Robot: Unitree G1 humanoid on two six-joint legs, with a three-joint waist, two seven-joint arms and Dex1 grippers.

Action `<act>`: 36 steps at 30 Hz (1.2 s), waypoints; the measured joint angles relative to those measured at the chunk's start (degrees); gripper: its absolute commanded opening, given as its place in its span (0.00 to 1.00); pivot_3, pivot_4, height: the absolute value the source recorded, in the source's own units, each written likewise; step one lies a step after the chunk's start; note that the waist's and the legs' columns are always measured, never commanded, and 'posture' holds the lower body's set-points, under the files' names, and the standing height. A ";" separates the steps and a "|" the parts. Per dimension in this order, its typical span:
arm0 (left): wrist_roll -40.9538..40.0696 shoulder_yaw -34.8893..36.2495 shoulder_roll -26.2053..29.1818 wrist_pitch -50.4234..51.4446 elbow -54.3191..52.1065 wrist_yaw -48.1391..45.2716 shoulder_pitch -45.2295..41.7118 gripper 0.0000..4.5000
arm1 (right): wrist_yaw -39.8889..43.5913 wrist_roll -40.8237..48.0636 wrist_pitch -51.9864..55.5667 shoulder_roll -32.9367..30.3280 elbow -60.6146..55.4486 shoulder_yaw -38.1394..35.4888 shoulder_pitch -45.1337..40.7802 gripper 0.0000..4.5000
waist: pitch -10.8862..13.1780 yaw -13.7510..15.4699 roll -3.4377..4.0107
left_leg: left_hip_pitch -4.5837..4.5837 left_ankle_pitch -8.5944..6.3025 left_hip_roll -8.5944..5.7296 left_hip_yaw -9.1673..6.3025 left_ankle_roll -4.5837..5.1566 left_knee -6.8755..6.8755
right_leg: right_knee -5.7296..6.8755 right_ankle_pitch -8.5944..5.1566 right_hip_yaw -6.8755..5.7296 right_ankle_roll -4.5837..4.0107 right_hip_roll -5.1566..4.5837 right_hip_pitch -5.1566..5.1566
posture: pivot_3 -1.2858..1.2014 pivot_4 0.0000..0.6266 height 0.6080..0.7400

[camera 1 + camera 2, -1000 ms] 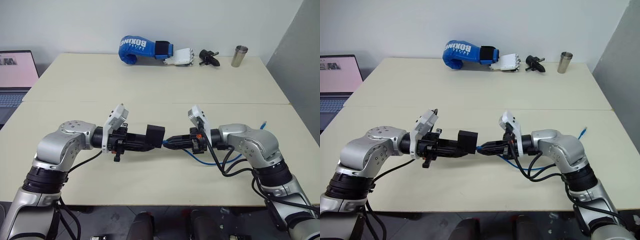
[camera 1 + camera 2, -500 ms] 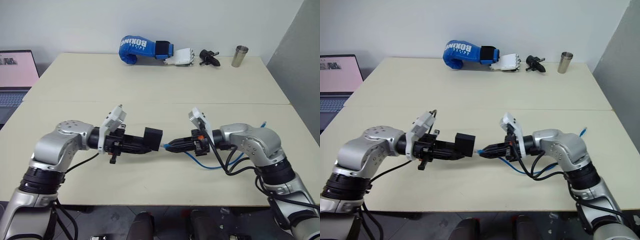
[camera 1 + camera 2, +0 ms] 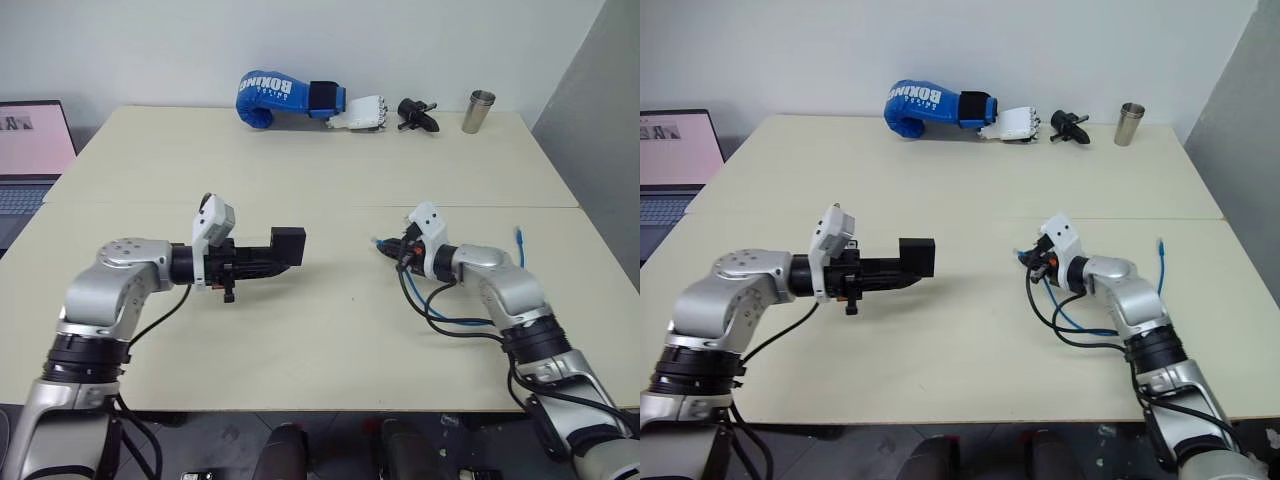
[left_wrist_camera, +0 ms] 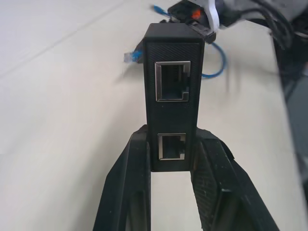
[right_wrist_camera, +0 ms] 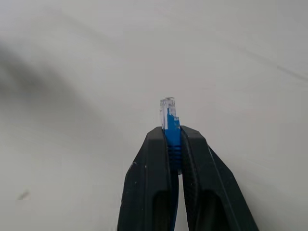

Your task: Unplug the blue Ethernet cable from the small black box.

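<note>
Next, my left gripper sets the small black box, now hanging above the table, down on the table (image 3: 259, 230) just short of the seam, facing the boxing glove.
The small black box (image 3: 288, 246) hangs above the table with my left gripper (image 3: 272, 257) shut on its lower end. In the left wrist view the box (image 4: 174, 96) stands between the fingers (image 4: 130, 183), and both of its ports are empty. The blue Ethernet cable (image 3: 440, 318) loops on the table by my right arm, its far plug (image 3: 519, 235) lying loose. My right gripper (image 3: 388, 246) is shut on the other plug (image 5: 169, 118), whose clear tip sticks out past the fingertips. A wide gap of table separates this plug from the box.
Along the far edge lie a blue boxing glove (image 3: 280, 95), a white robot hand (image 3: 362, 112), a black part (image 3: 418, 113) and a metal cup (image 3: 479, 111). An open laptop (image 3: 30, 150) stands beyond the left edge. A seam (image 3: 300, 205) crosses the table.
The plug has come away from the box. My right gripper swung right and forward with it, while my left gripper drew the box a little to the left.
</note>
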 measured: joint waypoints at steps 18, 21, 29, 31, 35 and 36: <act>8.05 4.10 -12.55 -13.97 5.41 22.28 0.25 0.17 | 7.17 3.74 4.99 -0.98 -14.86 -3.61 3.82 0.84 | -0.01 0.20 0.01 | -0.45 0.01 -0.03 -0.08 -0.01 0.10 | 0.01 0.02 -0.08 -0.01 -0.06 -0.35 | 0.52 0.24 1.00; 12.43 5.35 -17.82 -21.52 12.84 31.88 -0.39 0.17 | 8.72 6.82 8.24 -0.05 -23.88 -3.31 4.20 0.84 | -0.02 0.06 0.00 | -0.43 0.01 -0.02 -0.10 0.00 0.11 | 0.05 0.02 -0.09 -0.01 -0.05 -0.34 | 0.52 0.24 1.00; 20.45 5.04 -21.91 -35.85 30.92 42.00 -1.06 0.17 | 7.04 5.44 9.22 1.81 -26.37 0.28 3.98 0.84 | -0.04 0.45 -0.02 | -0.43 0.01 -0.11 -0.11 -0.01 0.15 | 0.07 0.03 -0.14 0.00 -0.13 -0.31 | 0.52 0.24 1.00; 20.83 5.24 -22.02 -37.55 33.99 43.43 -2.51 0.17 | 7.07 5.19 9.22 1.82 -26.50 0.97 3.95 0.84 | -0.06 0.44 -0.03 | -0.40 0.01 -0.11 -0.13 0.00 0.15 | 0.08 0.05 -0.15 0.03 -0.12 -0.29 | 0.52 0.24 1.00; 20.71 5.79 -22.01 -38.05 37.58 44.00 -3.86 0.25 | 7.08 4.97 9.50 1.56 -26.76 1.04 3.96 0.84 | -0.07 0.27 0.00 | 0.07 0.01 -0.10 -0.12 0.00 0.08 | 0.12 0.05 -0.14 0.04 -0.09 0.12 | 0.52 0.24 1.00; 20.71 5.89 -21.95 -38.03 38.17 44.01 -3.93 0.33 | 7.08 4.91 9.53 1.54 -26.80 1.04 3.97 0.84 | -0.08 0.25 0.01 | 0.29 0.01 -0.09 -0.12 0.00 0.05 | 0.11 0.04 -0.14 0.04 -0.08 0.33 | 0.52 0.24 1.00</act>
